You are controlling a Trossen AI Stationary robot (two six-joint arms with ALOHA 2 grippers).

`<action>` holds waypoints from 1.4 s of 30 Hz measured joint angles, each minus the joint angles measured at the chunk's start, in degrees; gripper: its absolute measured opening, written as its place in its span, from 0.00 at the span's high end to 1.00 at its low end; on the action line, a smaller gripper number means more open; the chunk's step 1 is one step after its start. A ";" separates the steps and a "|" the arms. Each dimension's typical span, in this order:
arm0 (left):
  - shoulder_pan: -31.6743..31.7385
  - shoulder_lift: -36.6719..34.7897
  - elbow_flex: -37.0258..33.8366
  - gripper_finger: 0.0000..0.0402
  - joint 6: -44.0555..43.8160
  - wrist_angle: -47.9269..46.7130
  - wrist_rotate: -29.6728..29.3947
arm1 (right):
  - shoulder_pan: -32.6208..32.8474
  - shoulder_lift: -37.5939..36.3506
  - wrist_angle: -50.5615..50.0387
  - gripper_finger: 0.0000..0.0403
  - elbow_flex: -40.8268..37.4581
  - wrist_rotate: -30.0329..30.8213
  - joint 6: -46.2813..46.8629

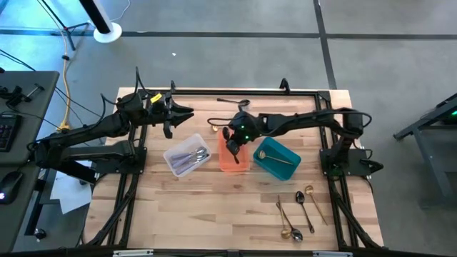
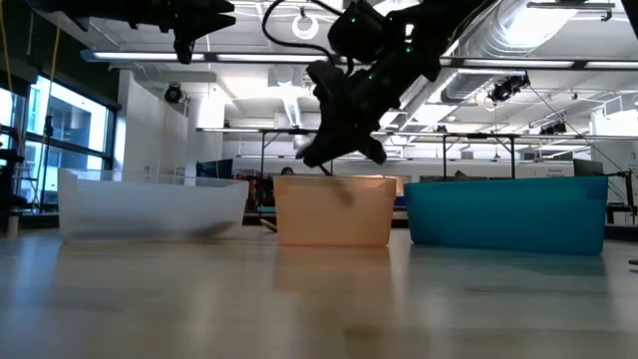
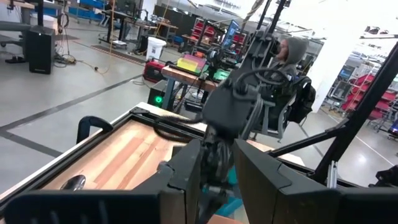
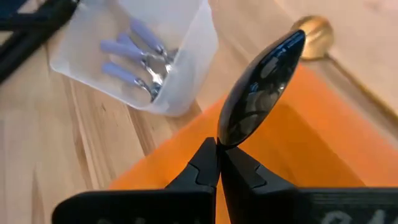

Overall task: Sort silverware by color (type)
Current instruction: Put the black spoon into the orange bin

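Note:
My right gripper is going to set the black spoon down on the bottom of the orange bin (image 1: 240,155), near its middle.
My right gripper (image 4: 219,163) is shut on a black spoon (image 4: 261,87) and hangs over the orange bin (image 1: 233,158), between the clear bin (image 1: 187,155) and the teal bin (image 1: 276,157). In the low view my right gripper (image 2: 344,145) slants down just above the orange bin's rim (image 2: 334,181). Silver silverware (image 4: 146,59) lies in the clear bin, and a gold piece (image 1: 280,158) in the teal one. My left gripper (image 1: 187,112) waits open and level, raised near the far left, with nothing between its fingers. My right gripper pinches the black spoon between its two fingertips at the narrow base of the bowl (image 4: 222,140). The bowl sticks out beyond the fingers; the handle is hidden behind them. The fingers slant down from the table's right, and the spoon is lifted clear over the orange bin.
Several loose gold and dark spoons and forks (image 1: 300,210) lie near the front right. A gold spoon (image 1: 213,127) lies just beyond the orange bin, and a dark piece (image 1: 232,101) by the far edge. Bare wood shows along the near side of the table.

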 joint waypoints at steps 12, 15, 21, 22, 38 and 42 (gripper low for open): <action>0.00 0.00 0.00 0.79 -0.15 0.00 0.00 | -0.67 4.58 -1.20 1.00 0.02 -2.81 3.81; 0.00 0.01 0.00 0.79 -0.20 0.00 0.00 | -1.32 5.50 -1.12 1.00 0.02 -2.80 4.49; 0.00 0.00 0.00 0.79 -0.17 0.02 0.00 | -2.28 7.46 -1.11 1.00 0.02 -3.34 4.63; 0.00 0.00 0.00 0.79 -0.17 0.02 0.00 | -2.37 7.78 -1.12 1.00 0.02 -3.56 4.62; 0.00 0.01 0.00 0.79 0.02 0.02 -0.26 | -2.73 9.28 -0.67 1.00 0.20 -4.77 3.48; 0.00 0.00 0.00 0.79 0.04 0.02 -0.31 | -2.73 9.30 -0.35 1.00 0.13 -4.68 3.53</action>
